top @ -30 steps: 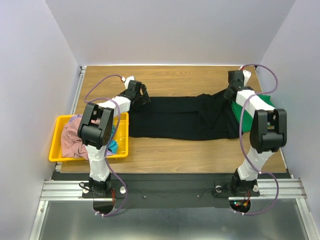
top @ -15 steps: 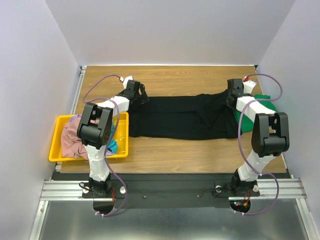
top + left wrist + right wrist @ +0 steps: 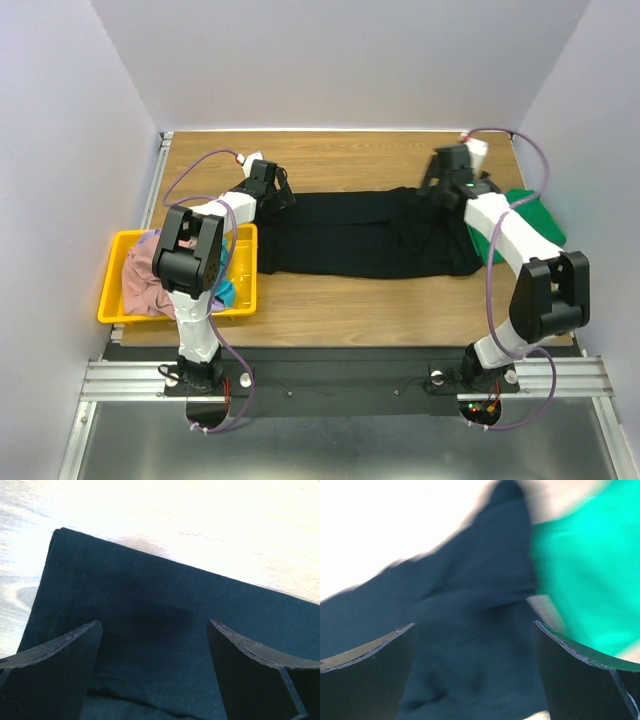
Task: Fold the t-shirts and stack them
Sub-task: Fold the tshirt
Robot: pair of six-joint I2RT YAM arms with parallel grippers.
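Note:
The black t-shirt has a loose fold (image 3: pixel 436 239) just inside its end beside the green t-shirt, and my right gripper will close on that fold.
A large black t-shirt (image 3: pixel 365 235) lies spread in a long band across the wooden table. Its right end partly overlaps a green t-shirt (image 3: pixel 525 215). My left gripper (image 3: pixel 278 190) hovers open over the shirt's far left corner; in the left wrist view the black cloth (image 3: pixel 150 590) lies flat between and below the fingers of the left gripper (image 3: pixel 154 625), touching neither. My right gripper (image 3: pixel 440 182) is open above the shirt's far right end. The blurred right wrist view shows black cloth (image 3: pixel 470 600) under the right gripper (image 3: pixel 474 625) and green cloth (image 3: pixel 580 570) to the right.
A yellow bin (image 3: pixel 112 290) stands at the table's left edge, holding a dusty-pink tee (image 3: pixel 145 280) and a bit of teal cloth (image 3: pixel 228 292). Bare wood (image 3: pixel 350 160) runs behind the black shirt. White walls close in on both sides and the back.
My right gripper has opened, let go of the black shirt's right end and swung left, off the green tee. The left gripper has stayed open in nearly the same place.

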